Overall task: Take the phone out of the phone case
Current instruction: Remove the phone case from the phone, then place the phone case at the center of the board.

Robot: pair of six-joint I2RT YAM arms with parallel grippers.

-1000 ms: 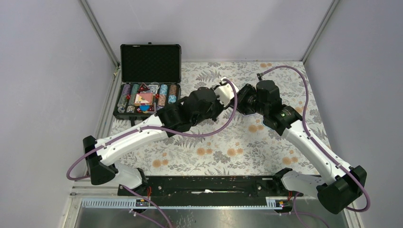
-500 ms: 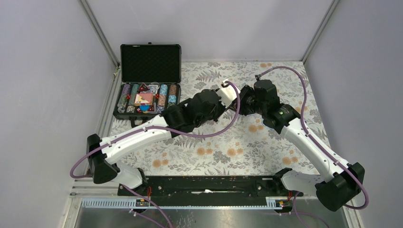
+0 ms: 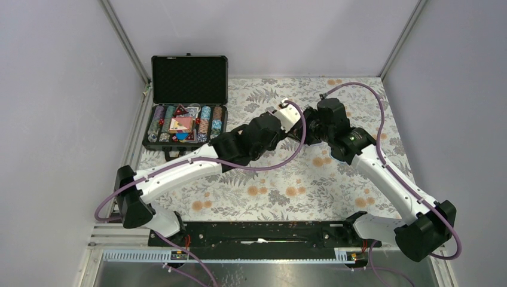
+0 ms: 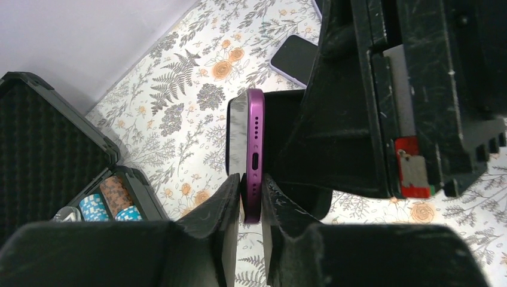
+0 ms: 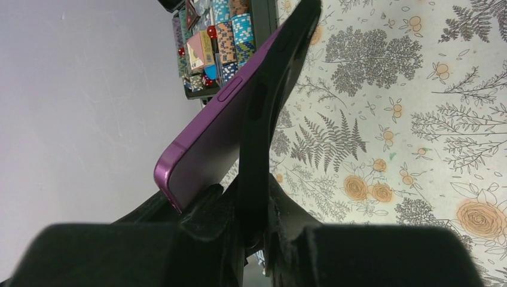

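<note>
My right gripper will let go of the black phone case on the tablecloth (image 3: 277, 118) beside the fern print near the back wall.
A purple phone (image 4: 254, 140) stands on edge, partly peeled out of a black phone case (image 4: 281, 104). My left gripper (image 4: 252, 200) is shut on the phone's bottom edge, next to the charging port. In the right wrist view the phone (image 5: 209, 134) leans away from the case (image 5: 266, 113), and my right gripper (image 5: 256, 206) is shut on the case's edge. In the top view both grippers meet above the middle of the table, left gripper (image 3: 291, 121) and right gripper (image 3: 307, 128); the phone is hidden between them there.
An open black poker-chip case (image 3: 186, 113) with chips and dice lies at the far left. A second dark phone (image 4: 294, 57) lies flat on the floral tablecloth (image 3: 281, 185) beyond the grippers. Purple cables loop over both arms.
Both arms have shifted slightly: the left arm reached a little further right, the right wrist moved a little left and away. The right grip is unchanged; the left has closed further on the phone.
</note>
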